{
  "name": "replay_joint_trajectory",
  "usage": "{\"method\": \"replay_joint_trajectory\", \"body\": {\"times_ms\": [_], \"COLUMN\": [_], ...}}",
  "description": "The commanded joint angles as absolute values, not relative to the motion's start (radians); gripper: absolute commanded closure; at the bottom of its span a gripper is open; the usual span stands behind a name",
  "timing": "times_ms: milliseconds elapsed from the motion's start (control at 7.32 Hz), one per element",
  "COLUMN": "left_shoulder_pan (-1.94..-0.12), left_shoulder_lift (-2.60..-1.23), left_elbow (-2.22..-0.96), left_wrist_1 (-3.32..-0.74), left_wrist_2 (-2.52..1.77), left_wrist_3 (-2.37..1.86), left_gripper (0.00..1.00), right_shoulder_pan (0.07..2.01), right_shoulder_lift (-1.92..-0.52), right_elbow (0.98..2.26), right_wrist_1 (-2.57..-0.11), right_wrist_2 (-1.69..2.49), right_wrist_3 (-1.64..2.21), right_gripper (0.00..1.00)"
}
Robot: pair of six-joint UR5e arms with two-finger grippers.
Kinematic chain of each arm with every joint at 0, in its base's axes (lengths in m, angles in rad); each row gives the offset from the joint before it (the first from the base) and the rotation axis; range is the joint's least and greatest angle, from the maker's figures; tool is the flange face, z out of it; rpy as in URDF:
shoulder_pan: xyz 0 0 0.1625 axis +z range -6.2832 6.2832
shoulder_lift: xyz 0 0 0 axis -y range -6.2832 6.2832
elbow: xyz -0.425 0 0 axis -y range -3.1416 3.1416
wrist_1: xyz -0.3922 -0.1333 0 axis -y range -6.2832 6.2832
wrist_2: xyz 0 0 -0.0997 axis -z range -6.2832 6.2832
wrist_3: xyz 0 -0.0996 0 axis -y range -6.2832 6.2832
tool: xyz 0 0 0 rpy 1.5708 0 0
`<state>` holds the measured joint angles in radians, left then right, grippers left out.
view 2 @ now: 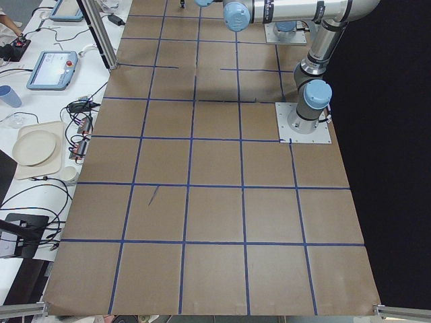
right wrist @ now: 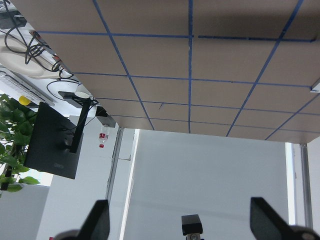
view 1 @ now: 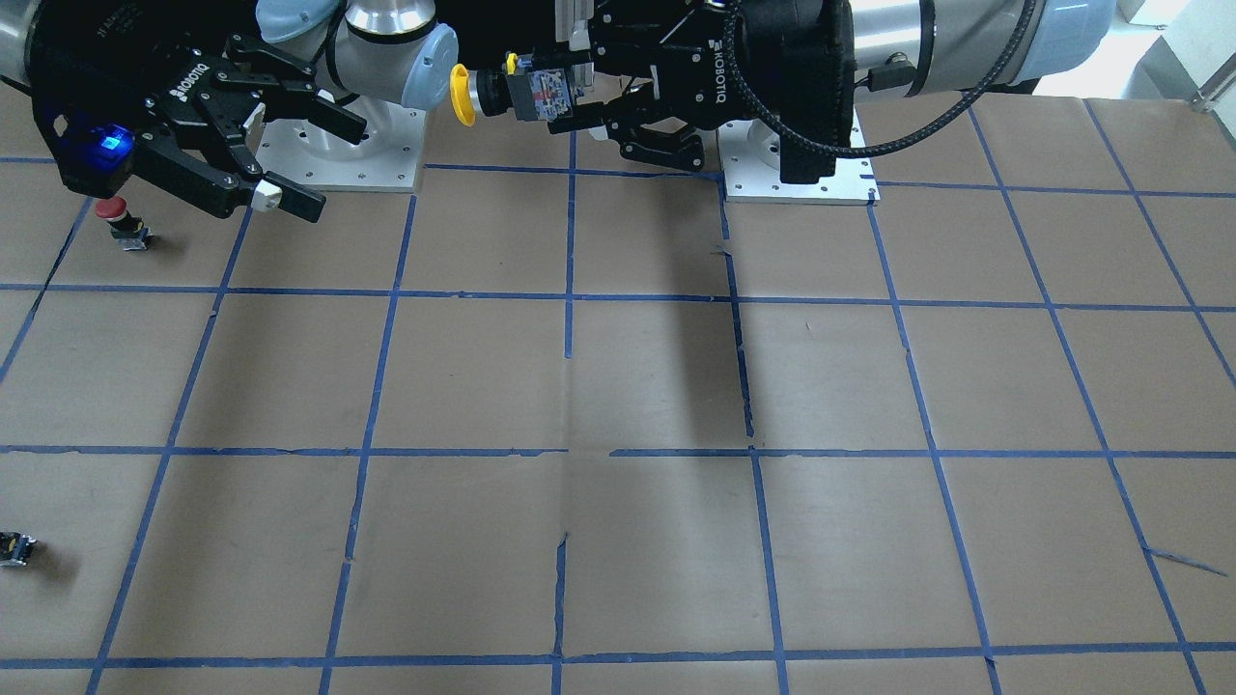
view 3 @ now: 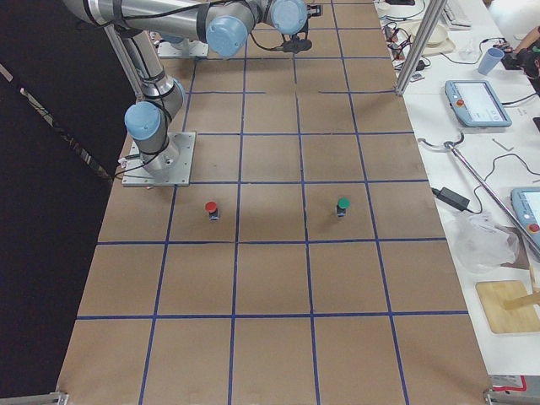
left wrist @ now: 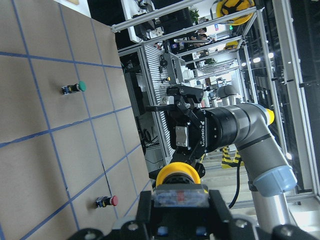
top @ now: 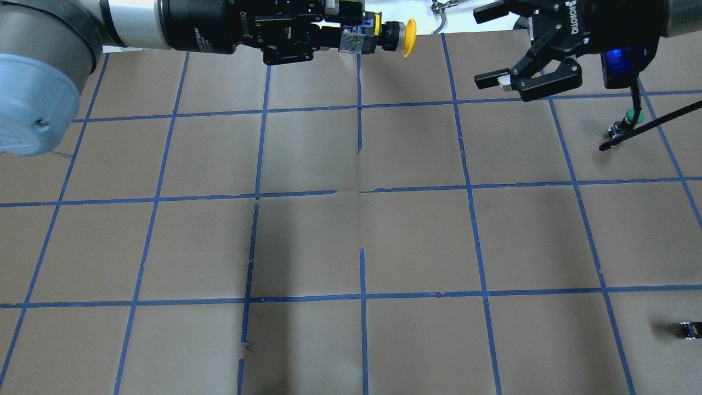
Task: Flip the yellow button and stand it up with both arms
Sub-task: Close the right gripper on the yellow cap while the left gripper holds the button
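Note:
My right gripper needs to close next around the sides of the yellow cap (view 1: 463, 95), because my left gripper is holding the yellow button by its body.
The yellow button (top: 406, 37) is held sideways in the air by my left gripper (top: 344, 34), which is shut on its black and grey body. The yellow cap (view 1: 463, 95) points towards my right gripper (top: 485, 49). That gripper is open and empty, a short gap away from the cap, with its jaws facing it. In the left wrist view the cap (left wrist: 178, 174) sits just past my fingers and the open right gripper (left wrist: 182, 107) is beyond it. The right wrist view shows only spread fingertips (right wrist: 97, 220) and no button.
A red-capped button (view 1: 121, 217) stands on the brown paper below the right gripper, and it also shows in the exterior right view (view 3: 211, 208). A green-capped button (top: 630, 118) stands nearby. The small dark part (top: 690, 329) at the left edge of the front view is the green-capped button's body. Two arm base plates (view 1: 801, 179) are bolted at the robot side.

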<state>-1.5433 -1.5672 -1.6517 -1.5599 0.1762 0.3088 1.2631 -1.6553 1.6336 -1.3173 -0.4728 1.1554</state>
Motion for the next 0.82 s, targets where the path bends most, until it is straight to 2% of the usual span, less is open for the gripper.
{"method": "replay_joint_trajectory", "body": {"times_ms": [0,683], "left_shoulder_pan": [-1.551,-1.562], "left_shoulder_lift": [-1.568,-1.572], "left_elbow": [-1.655,-1.655], "left_wrist_1": [-1.555,-1.543], "left_wrist_2": [0.129,0.066], "left_wrist_3": [0.321,0.304], "left_gripper": [0.89,0.89], "right_shoulder_pan": [1.262,1.292], "right_shoulder_lift": [-1.672,-1.781], "right_elbow": [1.628,1.638], "right_wrist_1": [-1.313,-1.315], "right_wrist_2": [-0.414,-0.39], "right_wrist_3": [1.212,1.307], "right_gripper": [0.0,0.0]}}
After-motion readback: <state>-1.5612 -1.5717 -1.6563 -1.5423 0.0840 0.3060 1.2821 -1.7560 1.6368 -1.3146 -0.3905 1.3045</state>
